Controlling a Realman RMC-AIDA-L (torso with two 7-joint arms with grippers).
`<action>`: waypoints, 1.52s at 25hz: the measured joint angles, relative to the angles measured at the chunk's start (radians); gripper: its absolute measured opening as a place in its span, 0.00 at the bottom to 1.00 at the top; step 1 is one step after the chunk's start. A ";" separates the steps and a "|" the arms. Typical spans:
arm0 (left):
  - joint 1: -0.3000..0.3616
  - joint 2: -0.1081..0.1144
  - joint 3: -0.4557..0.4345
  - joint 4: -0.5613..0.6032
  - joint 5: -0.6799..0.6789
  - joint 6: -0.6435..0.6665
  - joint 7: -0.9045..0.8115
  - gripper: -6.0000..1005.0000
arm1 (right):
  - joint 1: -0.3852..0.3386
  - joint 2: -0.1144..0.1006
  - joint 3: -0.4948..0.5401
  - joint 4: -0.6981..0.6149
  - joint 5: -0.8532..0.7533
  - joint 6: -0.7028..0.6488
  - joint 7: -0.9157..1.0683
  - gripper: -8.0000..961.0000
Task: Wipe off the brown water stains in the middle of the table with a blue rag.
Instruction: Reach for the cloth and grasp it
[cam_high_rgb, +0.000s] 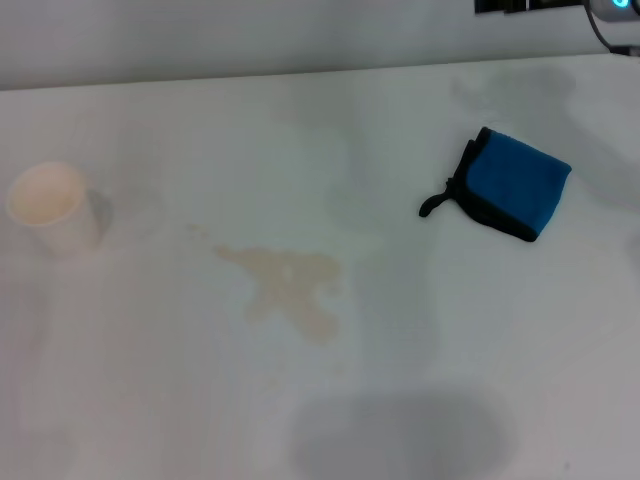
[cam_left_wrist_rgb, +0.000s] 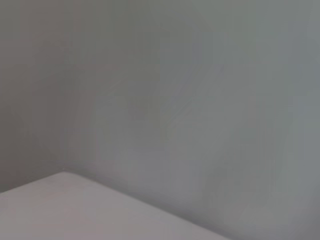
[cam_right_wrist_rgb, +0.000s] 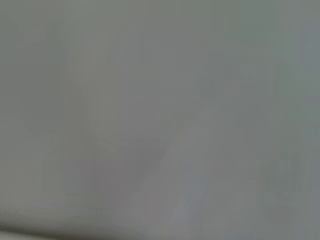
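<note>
The middle of the folded blue rag (cam_high_rgb: 513, 184), between its black trim and the opposite blue edge, will be gripped by my right gripper.
The brown water stains (cam_high_rgb: 290, 285) spread as a pale tan splotch near the middle of the white table (cam_high_rgb: 480, 350), with faint specks trailing toward the left. The blue rag (cam_high_rgb: 515, 183) lies folded at the right rear of the table, its black trim and short black loop tail pointing left. Only the right gripper shows in the head view, at the top right edge. Both wrist views hold only plain grey surface, with a pale table corner (cam_left_wrist_rgb: 65, 210) in the left wrist view.
A white paper cup (cam_high_rgb: 52, 207) with a cream inside stands at the left side of the table. The table's far edge runs along the top, with dark equipment (cam_high_rgb: 530, 6) at the upper right corner.
</note>
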 joint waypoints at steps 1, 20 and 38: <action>-0.008 0.000 0.002 0.001 0.002 0.000 0.000 0.87 | 0.019 0.005 0.052 0.017 0.006 0.059 -0.054 0.87; -0.041 0.001 0.003 -0.007 0.003 -0.008 -0.023 0.87 | 0.302 0.019 0.162 0.441 -0.332 0.184 -0.122 0.86; -0.062 0.001 0.004 -0.006 0.003 -0.011 -0.023 0.87 | 0.268 0.004 0.157 0.526 -0.340 0.207 -0.119 0.86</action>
